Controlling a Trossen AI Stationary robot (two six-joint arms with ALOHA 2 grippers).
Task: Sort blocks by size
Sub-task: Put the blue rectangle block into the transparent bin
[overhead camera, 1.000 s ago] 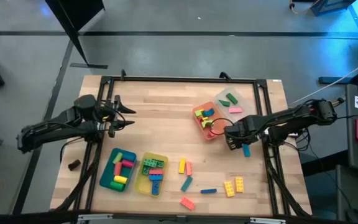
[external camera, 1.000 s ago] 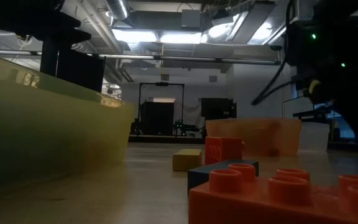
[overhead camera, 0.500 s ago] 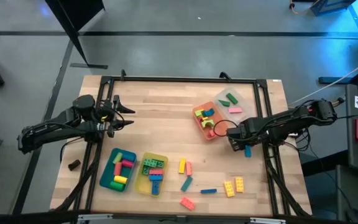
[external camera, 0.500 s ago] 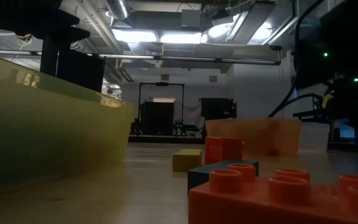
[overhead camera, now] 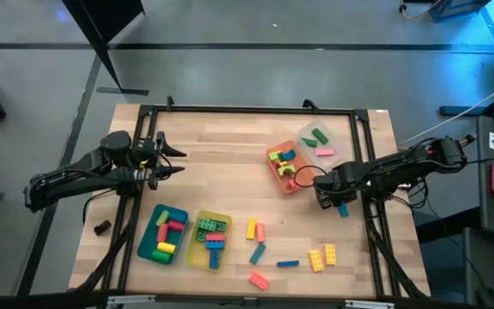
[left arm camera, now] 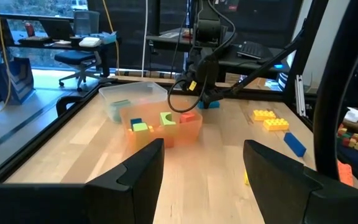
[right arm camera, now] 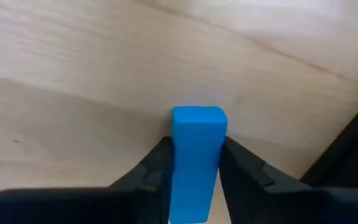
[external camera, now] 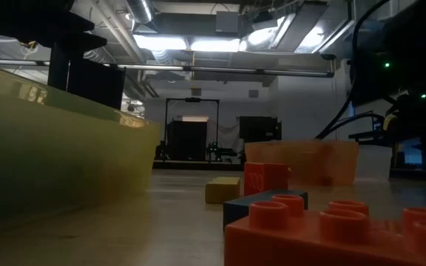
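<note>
I should release the blue block with my right gripper in the clear tray [overhead camera: 316,156], beside the pink block toward the orange tray.
My right gripper [overhead camera: 333,199] is low over the table's right part, just near of the orange tray [overhead camera: 283,167], shut on a blue block [right arm camera: 196,155]. In the high view this block [overhead camera: 342,209] sticks out beside the gripper on the wood. Loose blocks lie flat near the front edge: yellow [overhead camera: 251,228], teal [overhead camera: 257,252], blue [overhead camera: 288,263], yellow [overhead camera: 322,256] and pink [overhead camera: 258,279]. My left gripper [overhead camera: 177,160] waits open above the table's left part, holding nothing. My right gripper pinches the blue block by its two long sides [right arm camera: 176,155] between its two fingers [right arm camera: 157,168]. The fingers run along the block, and its end [right arm camera: 197,117] reaches past the fingertips. The fingers slant down at the table; the block is down at the wood.
A clear tray [overhead camera: 318,142] with blocks stands behind the orange tray. A teal tray [overhead camera: 163,233] and a yellow tray [overhead camera: 210,238], both holding blocks, stand at the front left. The dark frame rail [overhead camera: 372,197] runs close to my right gripper. Bare wood lies at the table's middle.
My right gripper has gone from the orange tray's near right corner a little toward the table's near and right edges, onto the blue block. The block lies where it was.
</note>
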